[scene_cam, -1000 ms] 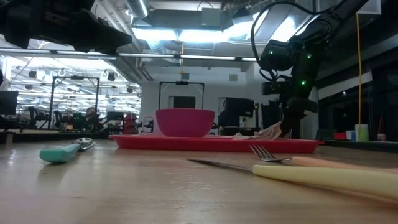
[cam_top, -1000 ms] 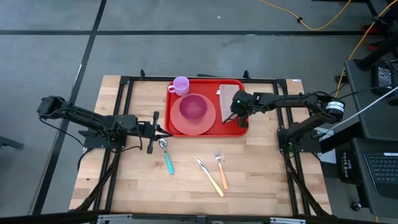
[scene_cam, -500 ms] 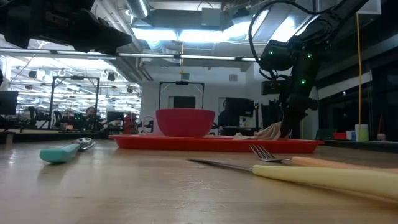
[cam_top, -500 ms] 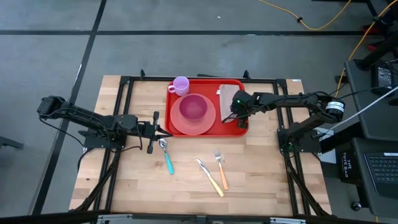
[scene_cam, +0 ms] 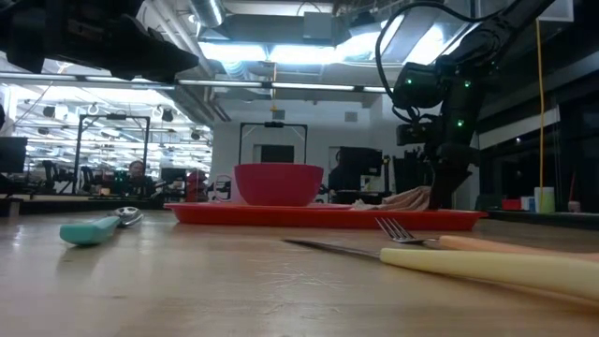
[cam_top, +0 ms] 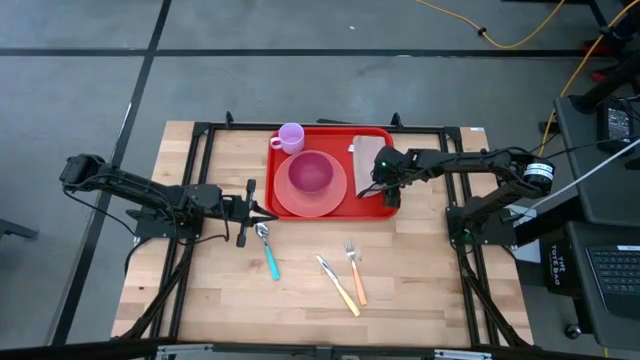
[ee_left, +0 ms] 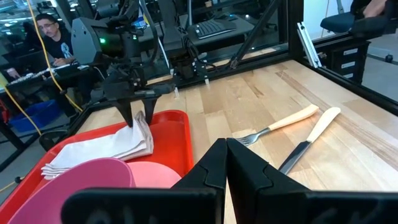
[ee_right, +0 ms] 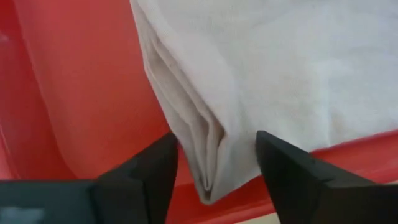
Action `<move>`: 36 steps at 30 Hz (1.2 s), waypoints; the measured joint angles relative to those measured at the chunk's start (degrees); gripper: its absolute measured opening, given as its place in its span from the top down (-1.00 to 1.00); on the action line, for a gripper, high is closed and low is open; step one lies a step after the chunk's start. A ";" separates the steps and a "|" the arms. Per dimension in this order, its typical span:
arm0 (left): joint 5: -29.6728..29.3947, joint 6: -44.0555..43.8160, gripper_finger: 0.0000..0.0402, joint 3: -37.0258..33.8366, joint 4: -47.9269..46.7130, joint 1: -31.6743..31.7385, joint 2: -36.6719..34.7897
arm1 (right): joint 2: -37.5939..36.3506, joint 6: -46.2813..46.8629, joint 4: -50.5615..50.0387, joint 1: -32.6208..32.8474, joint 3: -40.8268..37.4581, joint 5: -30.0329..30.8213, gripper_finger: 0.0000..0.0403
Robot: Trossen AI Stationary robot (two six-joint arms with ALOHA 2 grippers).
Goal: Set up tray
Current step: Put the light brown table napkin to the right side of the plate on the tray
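My right gripper will close its fingers and press down on that corner (ee_right: 210,180) of the napkin, the near one that bunches up with its layers apart, and lay it flat before it goes for the fork.
The red tray (cam_top: 330,140) lies at the table's far middle. It carries a pink bowl (cam_top: 310,174) on a pink plate, a lilac cup (cam_top: 291,137) and a folded white napkin (cam_top: 366,152). The napkin lies on the tray floor with its near end raised. My right gripper (ee_right: 216,140) points down at the napkin's near corner (ee_right: 208,155), open, with one finger on each side of the folded edge. My left gripper (cam_top: 262,212) waits shut, left of the tray's near corner and above the spoon's bowl end.
A spoon with a teal handle (cam_top: 270,260) lies near my left gripper. A fork (cam_top: 355,275) and a knife (cam_top: 338,285) with pale handles lie on the wood nearer the front. Bare wood shows to the left and right of them. A person sits beyond the table.
My right gripper has opened, but the napkin's near corner still stands up between its fingers.
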 joint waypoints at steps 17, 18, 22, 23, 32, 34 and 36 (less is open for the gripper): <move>-0.01 0.00 0.98 0.00 -0.03 -0.02 0.00 | -0.04 3.53 -5.16 0.00 4.77 -7.89 -0.39; -0.01 0.00 0.98 0.00 -0.04 -0.01 0.01 | -0.04 4.18 -5.61 0.00 5.33 -7.89 -0.39; 0.00 0.00 0.98 0.00 -0.09 0.00 0.01 | -0.04 4.40 -7.46 0.00 7.18 -7.87 -0.39; -0.02 0.00 0.98 0.00 -0.09 0.00 0.02 | -0.04 4.57 -7.50 0.00 7.41 -7.88 -0.39; -0.02 0.00 0.98 0.00 -0.44 0.00 0.00 | -0.04 4.29 -7.34 -0.38 7.75 -8.17 -0.10; -0.01 0.00 0.98 0.00 -0.44 -0.01 0.02 | -0.04 3.67 -7.08 -1.14 7.75 -10.72 0.04; 0.00 0.00 0.98 0.00 -0.42 -0.01 0.00 | -0.04 2.98 -6.83 -2.16 7.75 -13.51 0.18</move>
